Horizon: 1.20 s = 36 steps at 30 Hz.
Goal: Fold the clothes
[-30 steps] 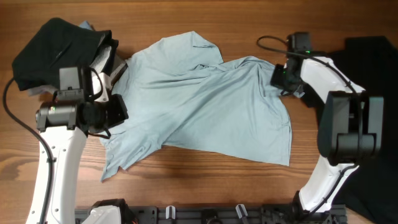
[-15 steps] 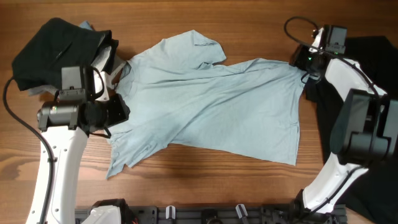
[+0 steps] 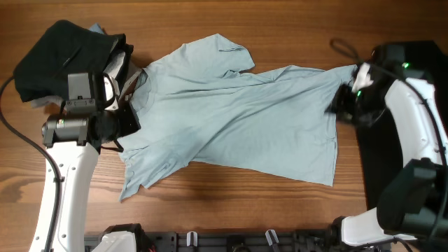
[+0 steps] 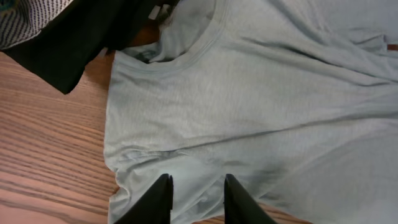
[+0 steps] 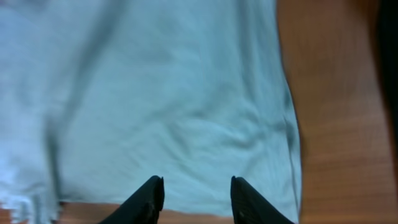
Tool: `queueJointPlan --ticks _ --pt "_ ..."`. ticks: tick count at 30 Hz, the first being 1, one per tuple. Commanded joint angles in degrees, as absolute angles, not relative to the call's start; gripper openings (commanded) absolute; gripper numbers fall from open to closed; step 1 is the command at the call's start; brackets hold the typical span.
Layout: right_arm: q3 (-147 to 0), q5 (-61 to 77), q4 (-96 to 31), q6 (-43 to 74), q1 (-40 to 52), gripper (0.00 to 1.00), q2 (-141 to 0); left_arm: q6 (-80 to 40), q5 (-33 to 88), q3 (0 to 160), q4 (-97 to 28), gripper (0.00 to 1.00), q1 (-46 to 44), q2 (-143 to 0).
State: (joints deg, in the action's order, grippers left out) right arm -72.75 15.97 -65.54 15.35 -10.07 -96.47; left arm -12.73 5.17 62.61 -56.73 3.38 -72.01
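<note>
My right gripper should take the hem edge (image 3: 334, 143) and pull it toward the black T-shirt before folding, as the pale blue T-shirt's near hem corner sits drawn inward.
The pale blue T-shirt (image 3: 231, 119) lies spread and wrinkled across the middle of the wooden table, neck hole toward the left. It fills the left wrist view (image 4: 261, 106) and the right wrist view (image 5: 168, 106). My left gripper (image 3: 129, 120) is open over the shirt's left shoulder, with nothing between the fingers (image 4: 196, 193). My right gripper (image 3: 341, 106) is open above the shirt's right edge (image 5: 194, 196) and holds nothing. A black T-shirt (image 3: 406, 140) lies at the far right under the right arm. A bundle of black and grey garments (image 3: 66, 52) sits at the back left.
The bundle's black cloth and a mesh-patterned piece (image 4: 37, 18) lie just beyond the shirt's collar. A cable (image 3: 343, 49) loops behind the right arm. Bare wood (image 3: 231, 203) shows in front of the shirt.
The right gripper pulled the shirt's right side outward, flattening it, then let go and rose toward the front. The left gripper shifted slightly; the shirt's left side barely moved.
</note>
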Motion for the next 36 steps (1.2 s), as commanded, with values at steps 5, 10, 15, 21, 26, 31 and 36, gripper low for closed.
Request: queueJointPlan --ticks 5,10,15,21,26,31,36 --pt "-56.90 8.91 -59.22 24.12 -10.24 0.38 -97.71 -12.38 4.19 63.00 -55.94 0.42 3.11 -72.01" --pt "-51.46 6.37 -55.66 29.95 -10.26 0.25 -97.71 -12.38 4.19 63.00 -55.88 0.44 3.11 -72.01" --pt "-50.87 -5.56 -56.82 39.31 -10.59 0.18 -97.71 -12.38 4.16 63.00 -55.90 0.45 3.11 -72.01" --pt "-50.96 -7.33 -56.82 38.83 -16.75 0.18 -97.71 -12.38 4.19 63.00 -55.90 0.48 3.11 -72.01" --pt "-52.64 15.64 -55.66 13.63 -18.06 0.58 -97.36 -12.38 4.19 63.00 -55.66 0.54 3.11 -72.01" --pt "-50.46 15.49 -56.14 13.56 -18.06 0.80 -97.38 -12.38 4.19 63.00 -55.66 0.55 3.11 -72.01" --pt "-46.09 8.67 -54.81 24.01 -18.09 0.68 -97.38 -12.36 4.16 63.00 -55.66 0.56 3.11 -72.01"
